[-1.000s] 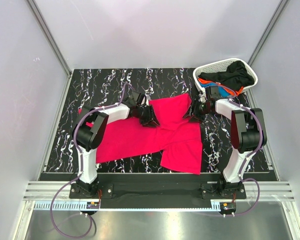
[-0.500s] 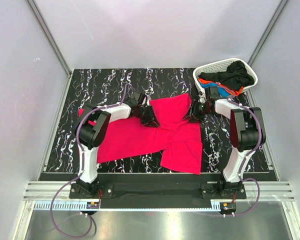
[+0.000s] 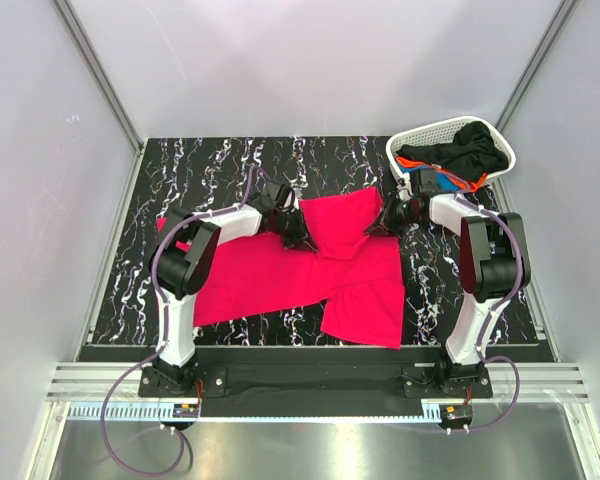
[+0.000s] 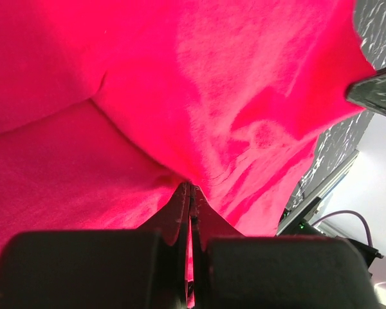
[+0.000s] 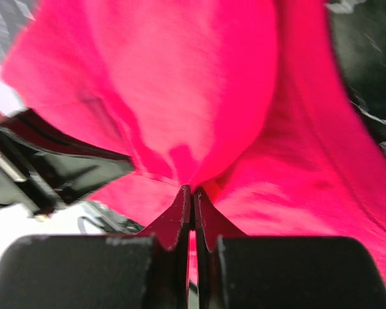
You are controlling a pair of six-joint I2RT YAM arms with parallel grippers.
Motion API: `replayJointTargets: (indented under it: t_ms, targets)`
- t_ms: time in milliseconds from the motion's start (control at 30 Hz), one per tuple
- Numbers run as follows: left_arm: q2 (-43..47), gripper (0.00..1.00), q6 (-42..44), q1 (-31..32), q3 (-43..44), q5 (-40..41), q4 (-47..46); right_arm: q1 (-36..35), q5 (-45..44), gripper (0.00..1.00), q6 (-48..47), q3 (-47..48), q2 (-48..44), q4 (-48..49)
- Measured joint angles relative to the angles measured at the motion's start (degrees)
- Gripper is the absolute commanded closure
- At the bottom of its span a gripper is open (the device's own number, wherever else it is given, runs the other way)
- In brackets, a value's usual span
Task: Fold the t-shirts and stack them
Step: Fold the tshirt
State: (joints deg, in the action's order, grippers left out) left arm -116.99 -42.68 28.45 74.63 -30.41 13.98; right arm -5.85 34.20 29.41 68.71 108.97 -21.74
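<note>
Next, my left gripper opens, lifts clear and takes the hem's corner [image 4: 211, 181], because its closed fingers are at the fold beside the sleeve's hem.
A large pinkish-red t-shirt [image 3: 300, 275] lies spread across the black marbled table [image 3: 210, 170]. My left gripper [image 3: 292, 232] is shut at a fold near the shirt's middle, beside the sleeve's hem; in the left wrist view no red cloth [image 4: 199, 103] is pinched between its fingertips [image 4: 190, 188]. My right gripper [image 3: 385, 220] is shut on the shirt near its right edge, and the right wrist view shows the cloth [image 5: 199, 84] gathered into its closed tips [image 5: 192, 190]. Black, blue and orange t-shirts [image 3: 458, 155] lie heaped in the basket.
A white lattice basket [image 3: 420, 134] stands at the table's far right corner, right behind my right gripper. Grey walls close in the table on the left, back and right. The arm bases sit at the near edge.
Both grippers have closed at the red shirt, which now bunches up at my right gripper's pinch point only. The arms have barely shifted.
</note>
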Motion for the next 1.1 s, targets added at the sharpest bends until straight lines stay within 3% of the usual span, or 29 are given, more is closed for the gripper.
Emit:
replayJointTargets:
  t_ms: [100,200,533,733,800,867,1100]
  targets:
    - [0.0,1.0,-0.1,-0.6,1.4,0.1,0.1,0.0,1.6,0.95,3.4,3.0,1.5,0.4]
    - [0.0,1.0,-0.7,-1.9,3.4,0.2,0.1,0.0,2.7,0.88,6.5,6.8,4.7,1.0]
    - [-1.2,1.0,-3.3,-4.7,8.6,0.7,-2.1,0.0,4.0,0.57,10.2,14.7,10.2,1.7]
    - [-1.6,1.0,-3.9,-4.8,8.4,0.7,-2.1,0.0,3.8,0.52,6.7,13.1,9.5,1.2]
    - [-1.6,0.85,-3.8,-4.9,7.9,0.7,-2.3,0.0,3.4,0.49,5.1,11.5,8.5,0.6]
    - [-1.5,0.77,-3.7,-4.9,6.6,0.6,-3.0,0.0,3.0,0.47,3.5,10.0,7.5,-0.3]
    - [-0.6,0.62,-3.1,-4.0,0.3,-0.2,-2.8,0.0,0.5,0.43,-2.4,8.7,4.9,-2.3]
